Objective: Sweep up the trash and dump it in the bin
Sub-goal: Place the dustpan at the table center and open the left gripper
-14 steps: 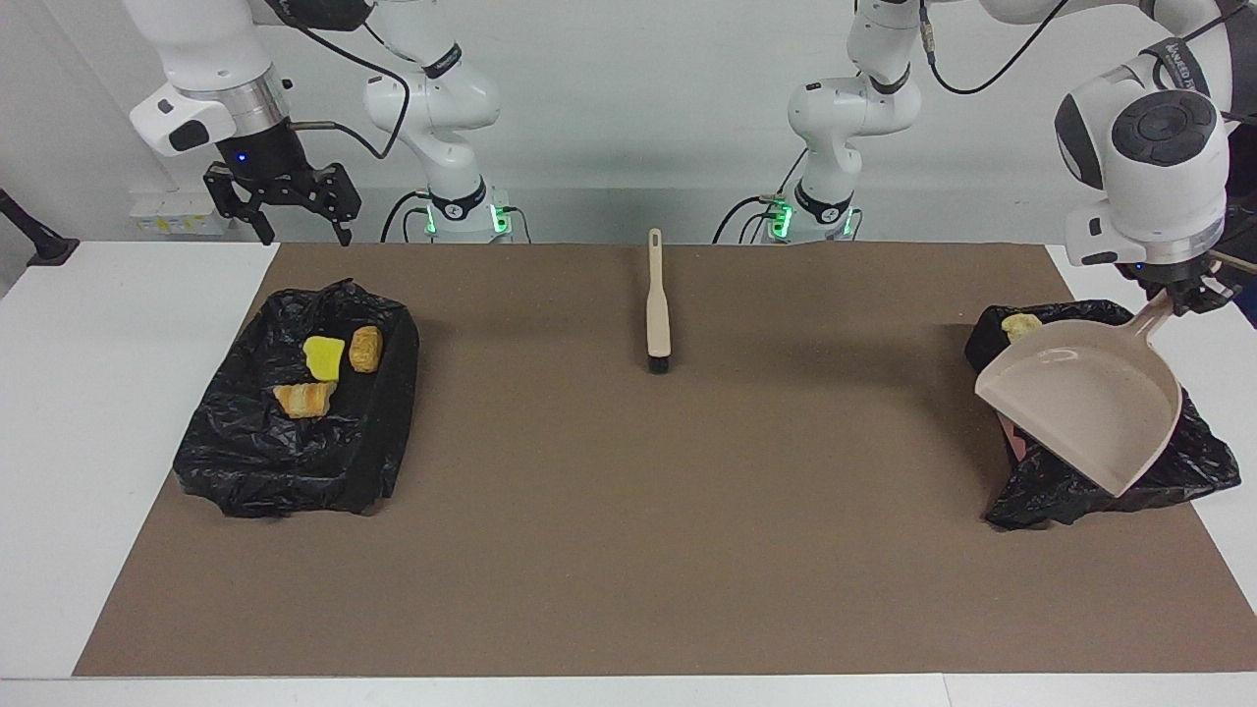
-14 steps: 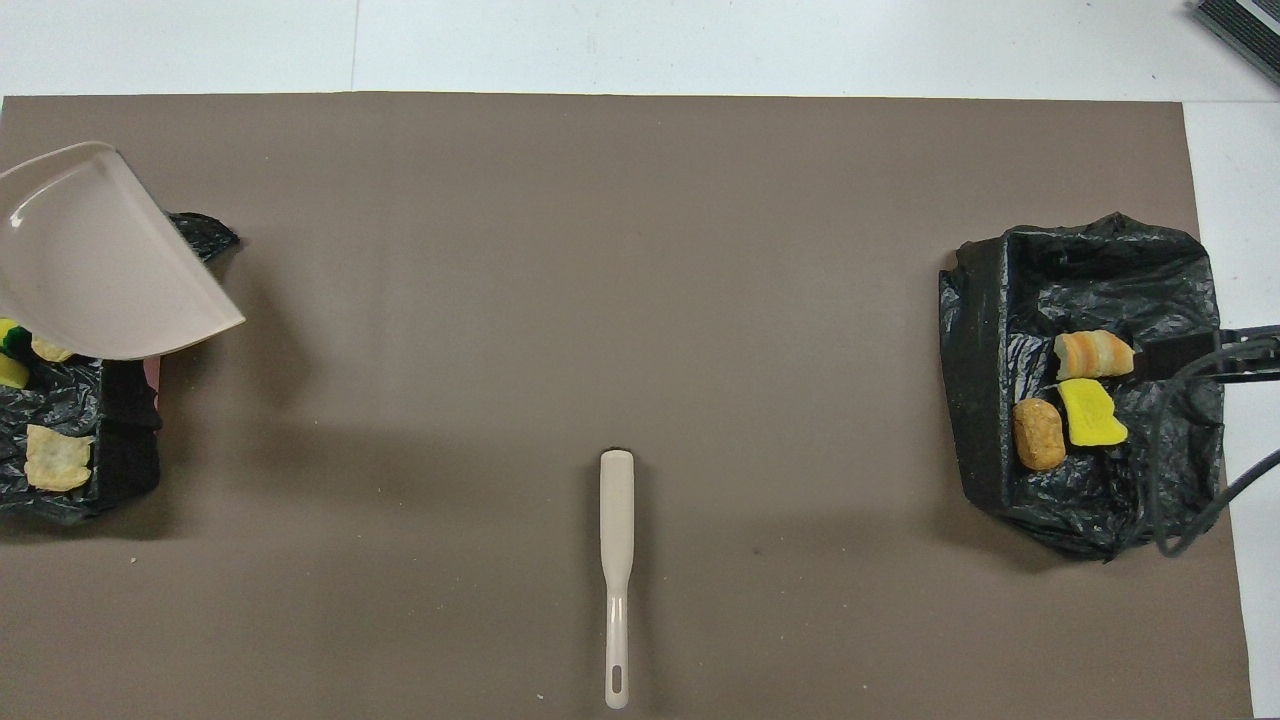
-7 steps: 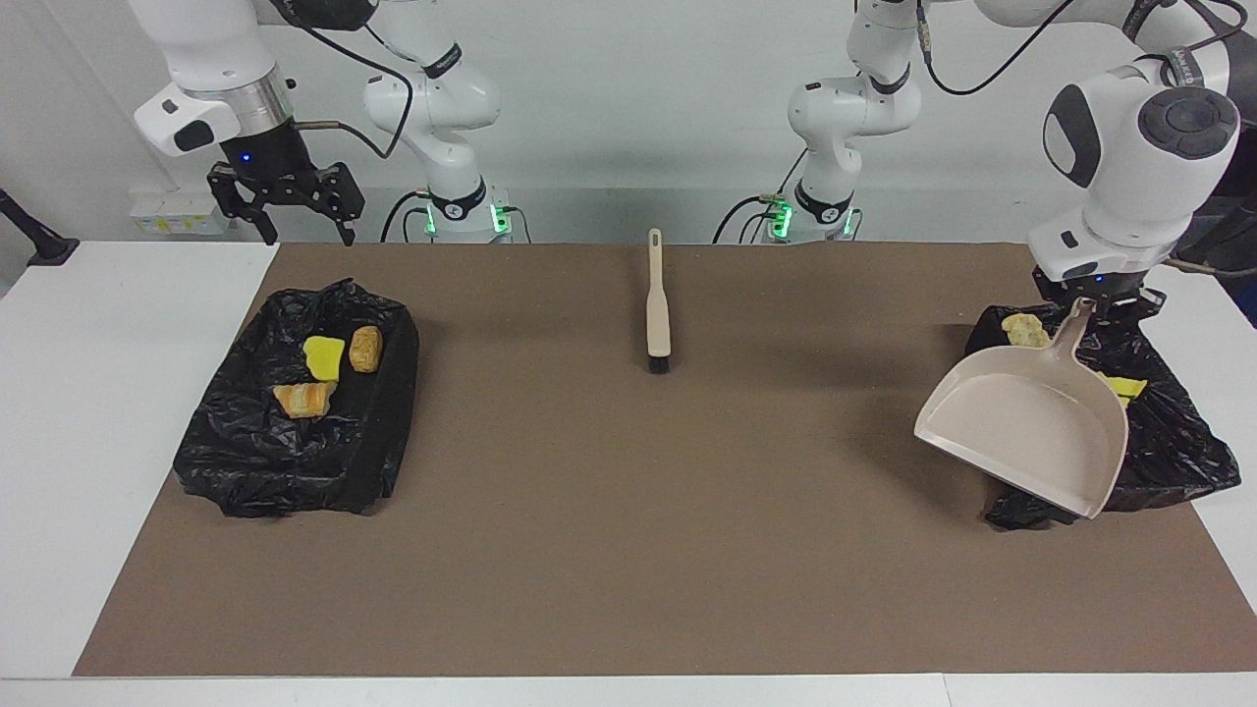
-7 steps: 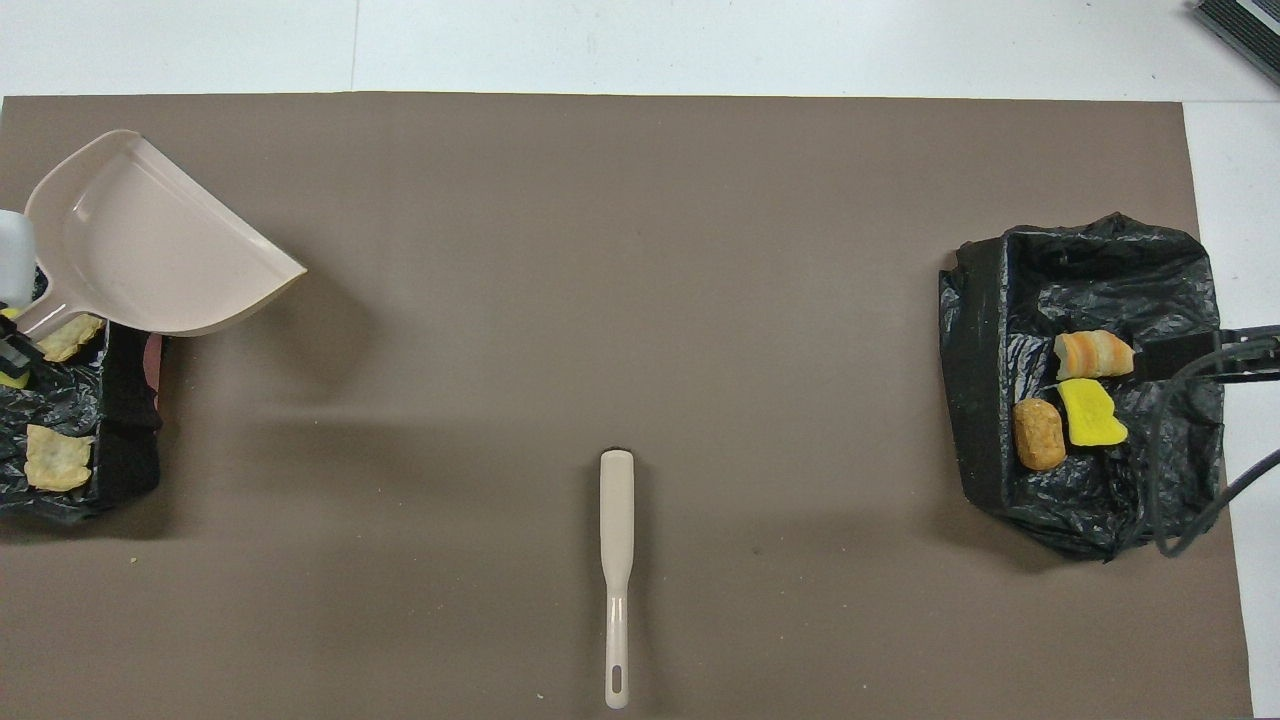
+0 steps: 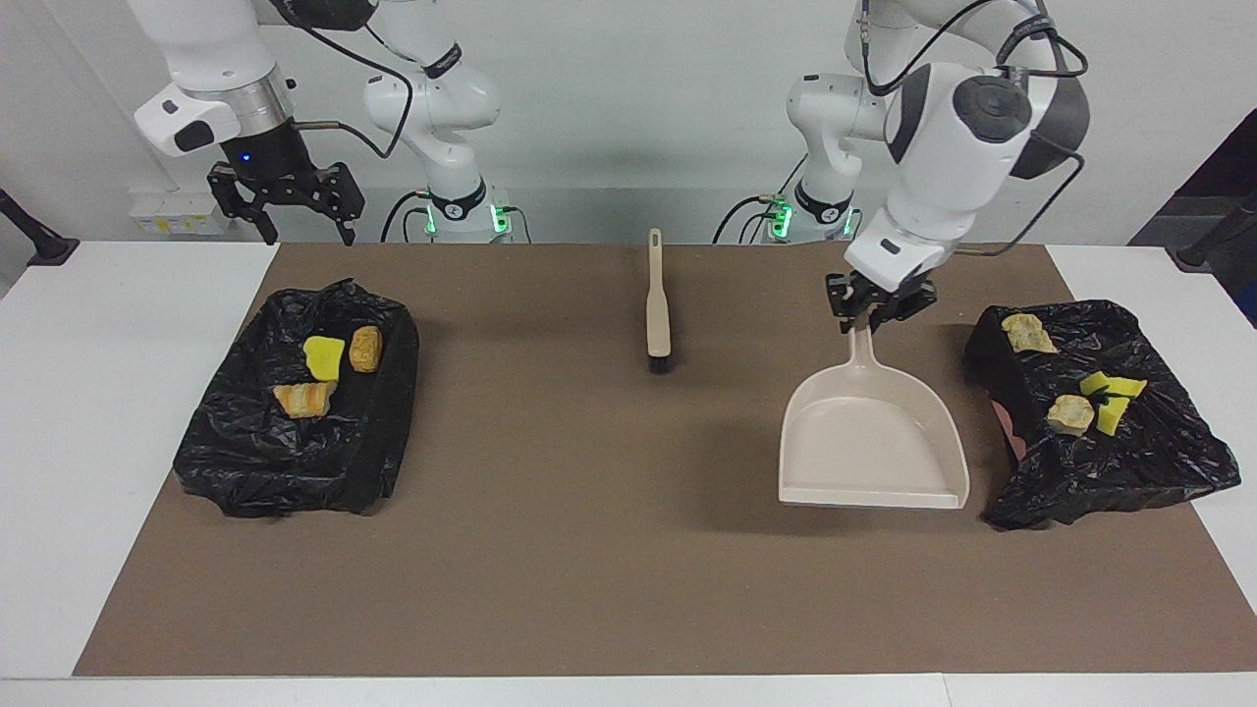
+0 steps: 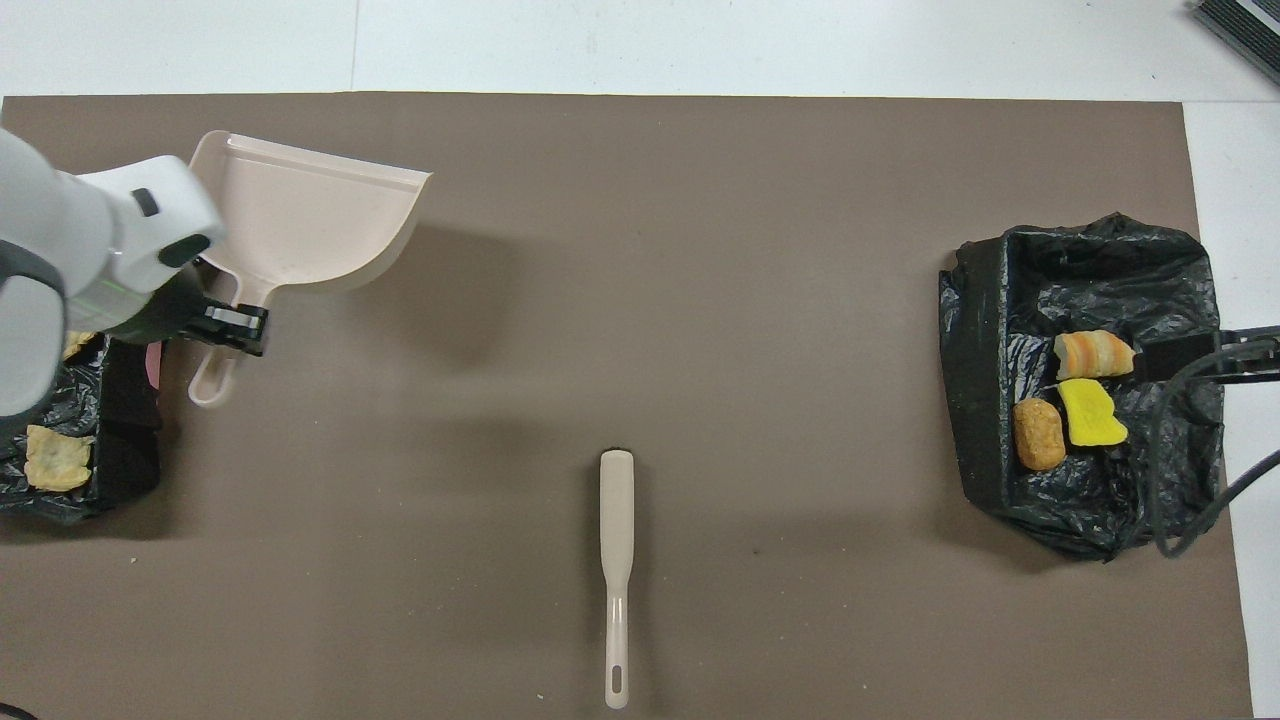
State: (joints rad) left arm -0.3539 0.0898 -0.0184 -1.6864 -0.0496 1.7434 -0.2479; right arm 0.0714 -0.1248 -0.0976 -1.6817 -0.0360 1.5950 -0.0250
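Observation:
My left gripper should set the beige dustpan down on the brown mat (image 6: 619, 266) past the brush's bristles, in line with the brush. The dustpan still hangs over the mat.
My left gripper (image 5: 877, 306) is shut on the handle of the beige dustpan (image 5: 869, 442), which hangs empty over the brown mat beside the black-lined bin (image 5: 1080, 481) at the left arm's end. Trash lies in that bin: a golden lump (image 5: 1026, 332), another lump (image 5: 1068, 414) and yellow sponge (image 5: 1112, 391). The overhead view shows the dustpan (image 6: 305, 215) with the left gripper (image 6: 235, 328) on its handle. My right gripper (image 5: 288, 201) waits open, raised above the right arm's end of the table.
A second black-lined bin (image 5: 295, 471) at the right arm's end holds a yellow sponge (image 5: 324, 356) and two bread lumps (image 5: 365, 348). The beige-handled brush (image 5: 657, 304) lies on the brown mat (image 5: 589, 550) mid-table, nearer the robots, bristles pointing away from them.
My left arm has swung the dustpan off the bin toward the table's middle and levelled it out. More trash now shows in that bin. The right arm has barely moved.

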